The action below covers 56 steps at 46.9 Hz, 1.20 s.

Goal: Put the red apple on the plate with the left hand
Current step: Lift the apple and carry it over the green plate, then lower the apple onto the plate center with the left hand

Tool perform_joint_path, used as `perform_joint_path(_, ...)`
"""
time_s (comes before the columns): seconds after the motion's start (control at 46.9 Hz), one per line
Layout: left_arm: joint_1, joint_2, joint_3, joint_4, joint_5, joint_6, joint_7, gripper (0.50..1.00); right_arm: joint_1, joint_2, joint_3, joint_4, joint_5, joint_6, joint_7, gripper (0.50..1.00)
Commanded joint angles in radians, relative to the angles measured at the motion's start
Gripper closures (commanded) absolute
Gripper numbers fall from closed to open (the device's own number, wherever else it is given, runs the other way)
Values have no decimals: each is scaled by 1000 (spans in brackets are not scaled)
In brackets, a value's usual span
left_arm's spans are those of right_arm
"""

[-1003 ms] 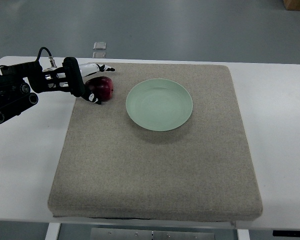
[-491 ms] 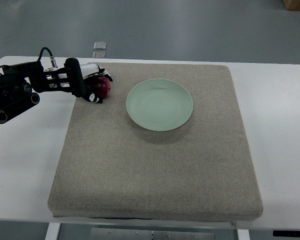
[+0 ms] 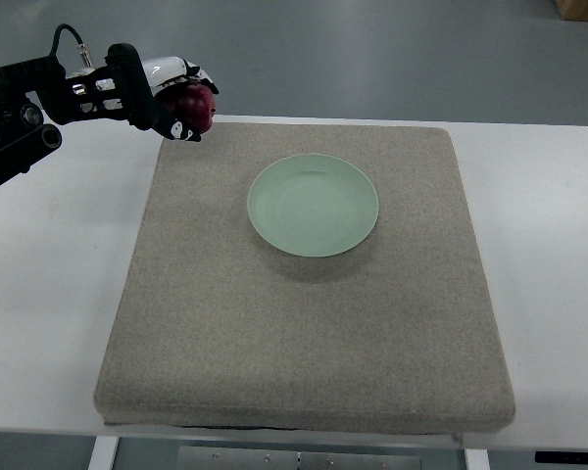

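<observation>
Next, I open my left gripper and let the red apple go near the middle of the pale green plate [image 3: 300,190], toward the back rim of the plate. The apple is raised above the mat's back corner.
My left hand [image 3: 184,102] comes in from the upper left and is shut on the red apple [image 3: 196,108], holding it raised above the back left corner of the grey mat [image 3: 304,323]. The pale green plate [image 3: 313,205] lies empty on the mat, to the right of and nearer than the apple. The right hand does not show.
The mat covers most of the white table [image 3: 549,255]. A small clear object [image 3: 196,89] lies on the floor beyond the table's back edge, right behind my hand.
My left hand closed around the apple and lifted it off the mat, moving up and toward the back of the table. The plate has not moved.
</observation>
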Motion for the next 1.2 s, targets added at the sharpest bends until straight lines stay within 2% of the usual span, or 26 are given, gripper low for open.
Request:
perform_joint_path(0.0,-29,0,-8,-8,-7,-4,3,1000,0,0,0,0,0,0,0,568)
perform_joint_path(0.192,-78,-14,-8,-40,-30,-10,3,1000,0,0,0,0,0,0,0,568)
perform_joint_path(0.448,-83,-46,-5,-145,-30,-16,3,1000,0,0,0,0,0,0,0,568)
perform_joint_path(0.726,-44,-155,9,-151,-7,-15,1,1000,0,0,0,0,0,0,2,568)
perform_joint_path(1.067,33,-219,10,-140,4,2,1,1000,0,0,0,0,0,0,0,568)
perform_joint_path(1.174,65,-234,12,-120,21,41,1,1000,0,0,-1,0,0,0,0,570)
